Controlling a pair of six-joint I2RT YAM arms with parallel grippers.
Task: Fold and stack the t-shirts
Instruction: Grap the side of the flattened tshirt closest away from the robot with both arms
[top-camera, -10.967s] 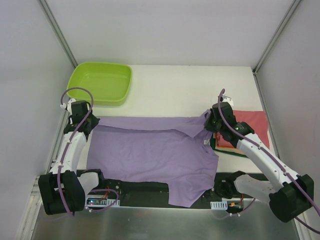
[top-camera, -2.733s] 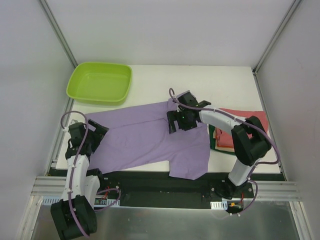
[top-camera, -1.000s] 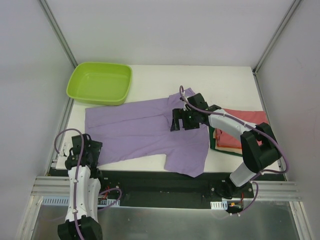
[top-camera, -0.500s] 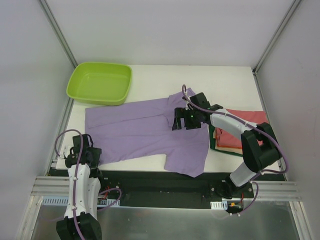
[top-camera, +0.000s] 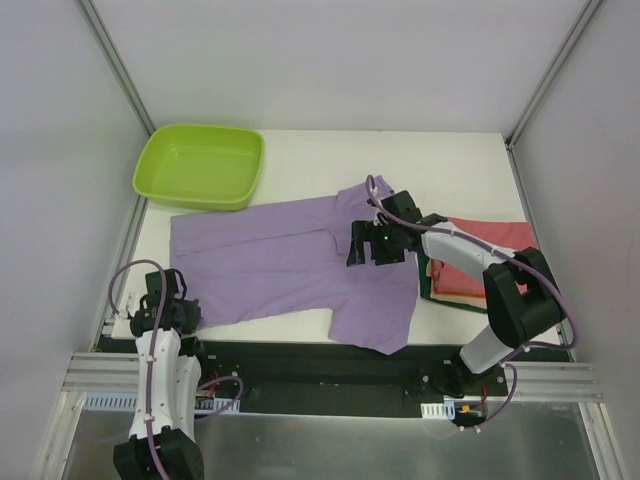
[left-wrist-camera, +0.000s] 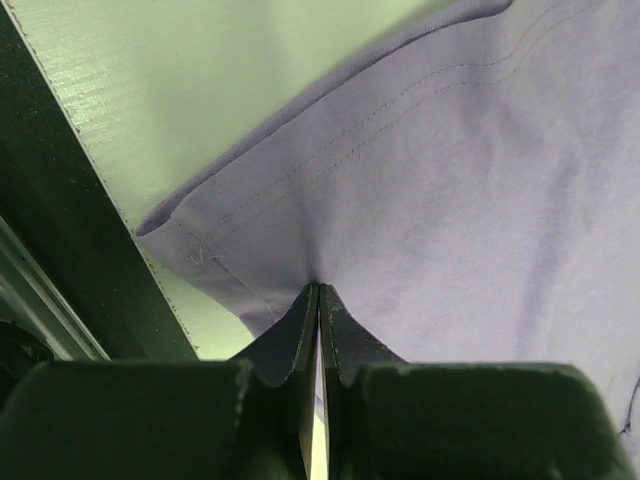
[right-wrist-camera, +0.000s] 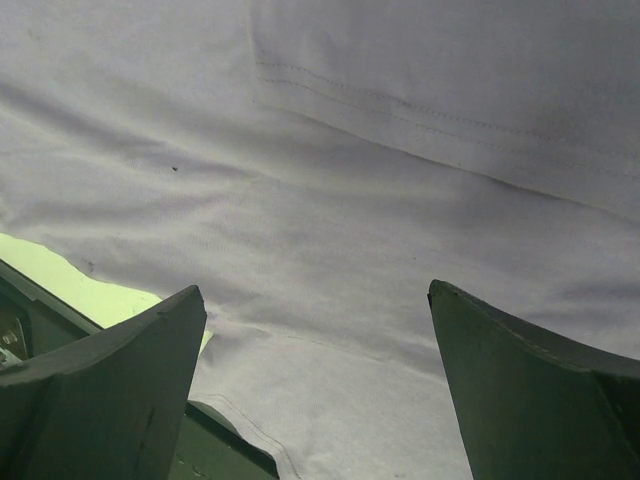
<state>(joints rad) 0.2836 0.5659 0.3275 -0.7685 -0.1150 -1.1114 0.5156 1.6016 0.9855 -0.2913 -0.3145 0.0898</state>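
Note:
The purple t-shirt's corner is loose beyond my left gripper's fingers, so next I open them and take the t-shirt's near edge (left-wrist-camera: 238, 316) before I fold it over.
A lilac-purple t-shirt (top-camera: 280, 265) lies spread and partly folded across the white table. My left gripper (top-camera: 178, 310) is at its near left corner; in the left wrist view its fingertips (left-wrist-camera: 320, 292) are pressed together with the hem (left-wrist-camera: 300, 225) puckered between them. My right gripper (top-camera: 364, 250) hovers low over the shirt's right half, jaws wide apart, with only flat purple cloth (right-wrist-camera: 330, 200) under them. Folded red (top-camera: 505, 240), orange (top-camera: 452, 280) and dark green (top-camera: 428, 290) t-shirts sit stacked at the right, partly behind the right arm.
A lime-green plastic tub (top-camera: 200, 165) stands at the back left of the table (top-camera: 420, 160). The black rail (top-camera: 300, 365) runs along the near edge, and a purple sleeve (top-camera: 375, 325) hangs toward it. Frame posts rise at both back corners.
My left gripper has closed on the shirt's near left hem. The right gripper has drifted slightly to the right over the shirt and stays open.

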